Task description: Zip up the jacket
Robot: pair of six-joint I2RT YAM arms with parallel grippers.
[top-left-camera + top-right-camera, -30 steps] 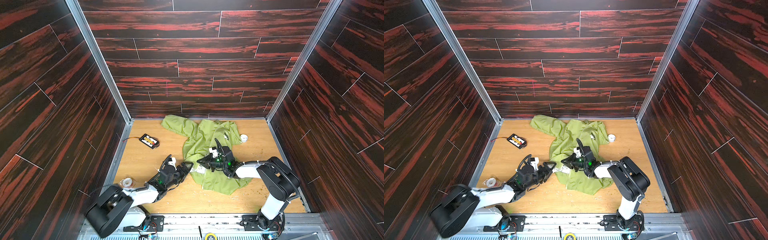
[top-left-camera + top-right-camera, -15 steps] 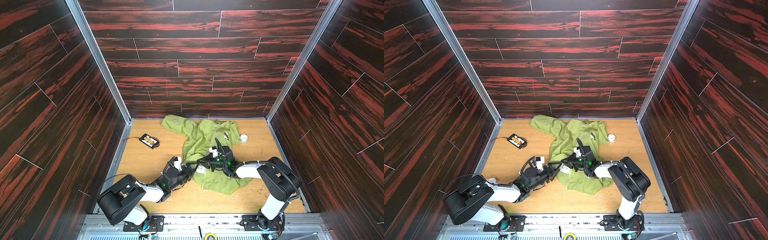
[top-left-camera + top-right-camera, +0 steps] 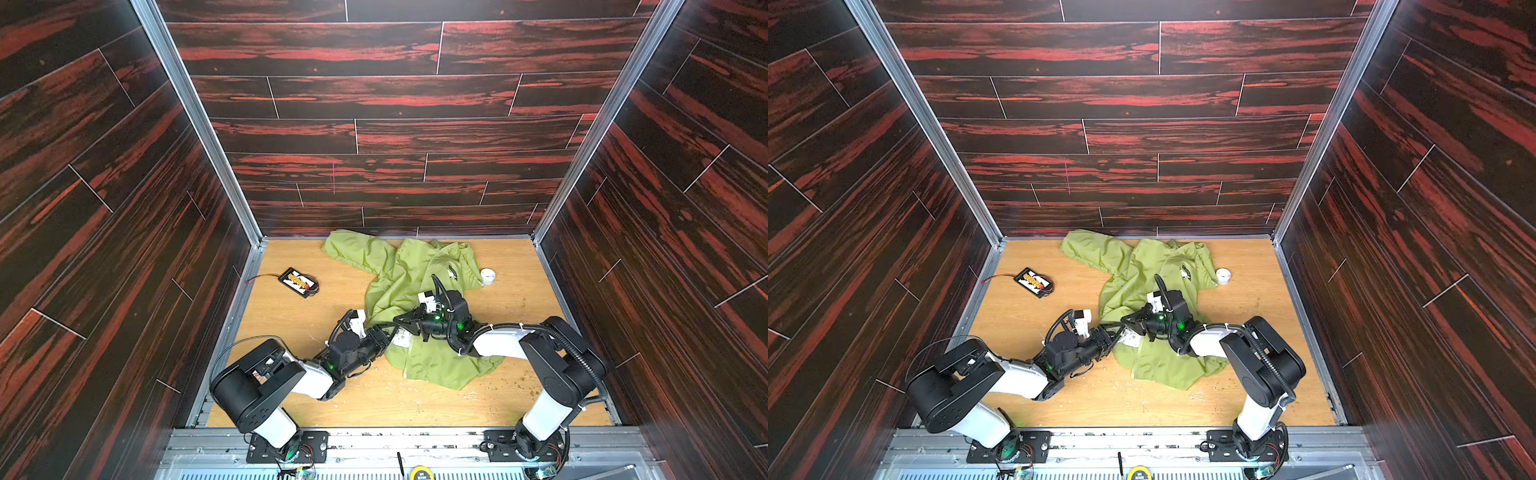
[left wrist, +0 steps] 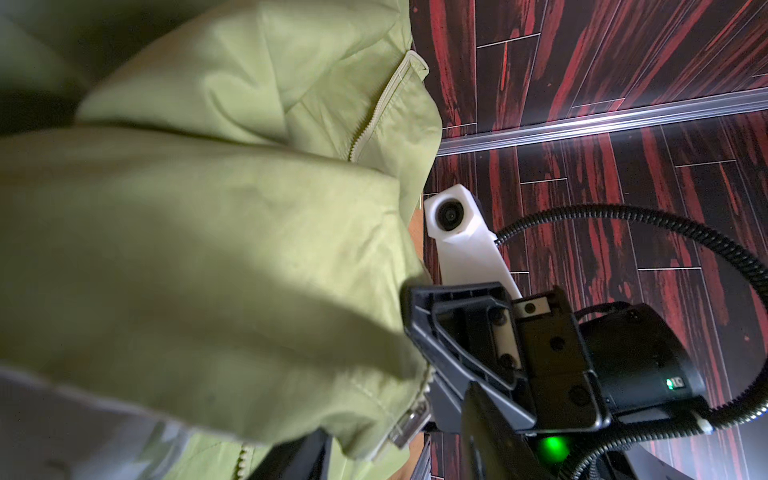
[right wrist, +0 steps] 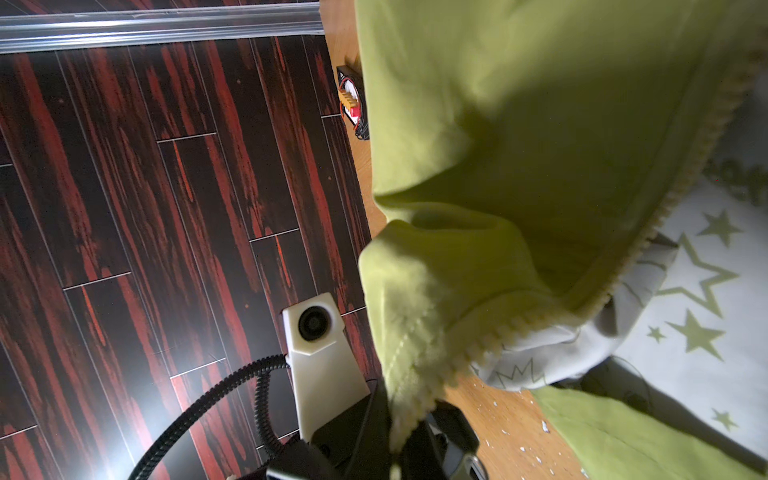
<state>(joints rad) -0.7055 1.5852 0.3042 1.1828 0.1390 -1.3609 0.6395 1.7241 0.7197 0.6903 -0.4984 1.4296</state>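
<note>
Only my right gripper is holding the jacket's zipper edge. Next, my left gripper closes by the metal slider (image 4: pixel 409 424) before my right gripper backs away.
The lime-green jacket (image 3: pixel 409 282) lies crumpled on the wooden floor in both top views, with a dark chest logo (image 3: pixel 455 272). At its lower front edge a patch of white lining (image 3: pixel 402 337) shows. My right gripper (image 3: pixel 401 322) is shut on the jacket's zipper edge (image 5: pixel 419 390), holding it up; white star-printed lining (image 5: pixel 698 291) hangs beside it. My left gripper (image 3: pixel 390 331) meets it from the left. Its jaws stand apart around a fold of the jacket (image 4: pixel 249 270), with the metal zipper slider (image 4: pixel 409 424) between them. The left gripper (image 4: pixel 395 457) is not closed on anything.
A black pack with an orange label and wires (image 3: pixel 300 281) lies at the far left of the floor. A small white tape roll (image 3: pixel 487 275) sits by the jacket's right sleeve. Dark wood-pattern walls close three sides. Small crumbs dot the floor (image 3: pixel 415 399) near the front.
My left arm has reached rightwards to the jacket's lifted edge, and its jaws have narrowed around it. The right arm has held still with its grip.
</note>
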